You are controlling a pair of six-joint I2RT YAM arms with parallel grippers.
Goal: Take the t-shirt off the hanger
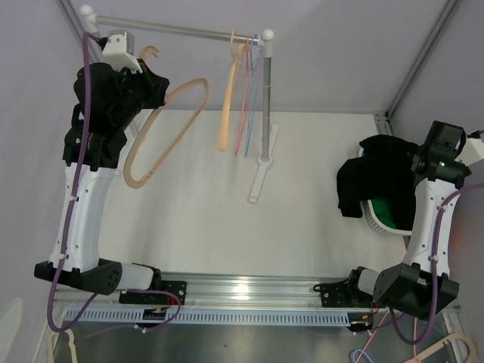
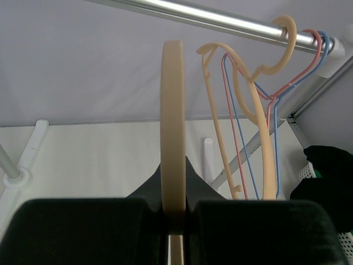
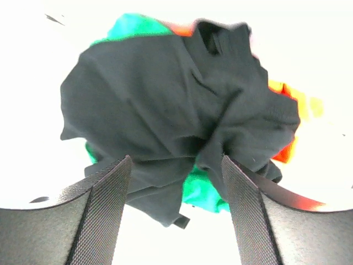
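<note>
My left gripper is about to let go of the bare beige hanger on the metal rail (image 1: 215, 32) (image 2: 231, 21), beside the other beige hanger.
The black t-shirt (image 1: 376, 180) lies bunched on top of a white basket (image 1: 376, 221) at the right, off the hanger. In the right wrist view it (image 3: 165, 105) covers green and orange clothes. My right gripper (image 3: 176, 190) is open and empty just above it, both fingers apart from the cloth; in the top view it (image 1: 418, 162) sits over the basket. My left gripper (image 1: 153, 88) is shut on a bare beige hanger (image 1: 162, 128), held up at the left near the rail. In the left wrist view the hanger (image 2: 173, 127) stands edge-on between the jaws (image 2: 175, 212).
A metal rail (image 1: 174, 29) on a white-footed post (image 1: 265, 113) carries another beige hanger (image 1: 227, 113) and thin pink and blue wire hangers (image 1: 246, 106). The basket and shirt also show at the left wrist view's right edge (image 2: 325, 176). Grey walls stand behind and to the sides.
</note>
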